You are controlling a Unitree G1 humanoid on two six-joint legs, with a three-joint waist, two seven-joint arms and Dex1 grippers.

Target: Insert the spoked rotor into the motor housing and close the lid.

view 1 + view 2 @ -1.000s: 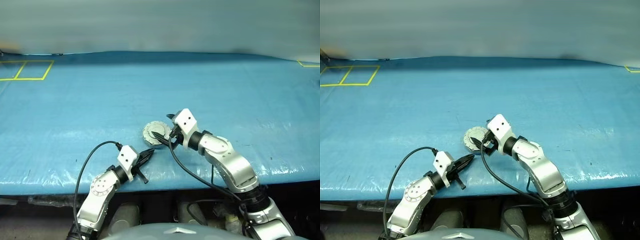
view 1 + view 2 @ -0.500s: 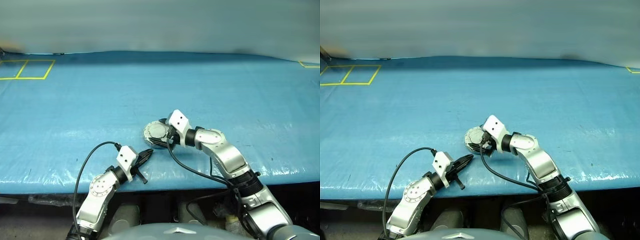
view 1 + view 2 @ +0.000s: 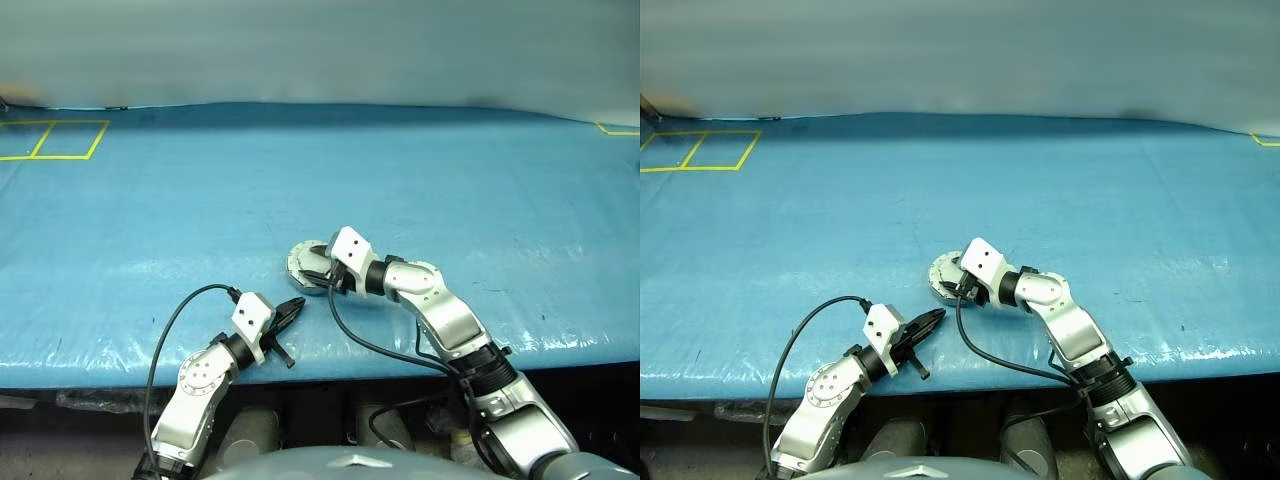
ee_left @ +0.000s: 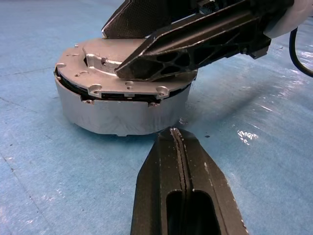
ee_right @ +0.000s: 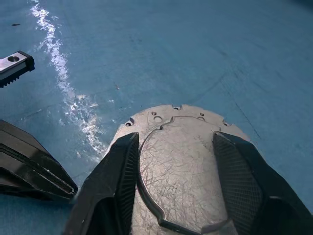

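Observation:
Next, I open my right gripper wider, as one finger lies over the lid's raised centre, and then grip the centre squarely by both edges (image 5: 142, 183).
The motor housing (image 4: 122, 115), a short silver cup, stands on the blue table near the front edge. The grey lid (image 5: 176, 161) lies flat on top of it, with a thin dark gap under its rim. The spoked rotor is hidden. My right gripper (image 3: 313, 270) lies across the top of the lid. It is open, and its black fingers (image 4: 195, 49) straddle the lid's raised centre. My left gripper (image 3: 296, 304) is shut and empty, level on the table. Its tip (image 4: 173, 131) sits just short of the housing's near wall.
The blue cover (image 3: 450, 190) stretches far back and to both sides. Yellow tape squares (image 3: 55, 140) mark the far left corner, and more yellow tape (image 3: 615, 128) shows at the far right. A black cable (image 3: 165, 330) loops from my left wrist. The table's front edge (image 3: 100, 365) is close.
My right gripper has moved left and down from beside the lid to lie across its top, and its fingers have come closer together. The left gripper has kept still.

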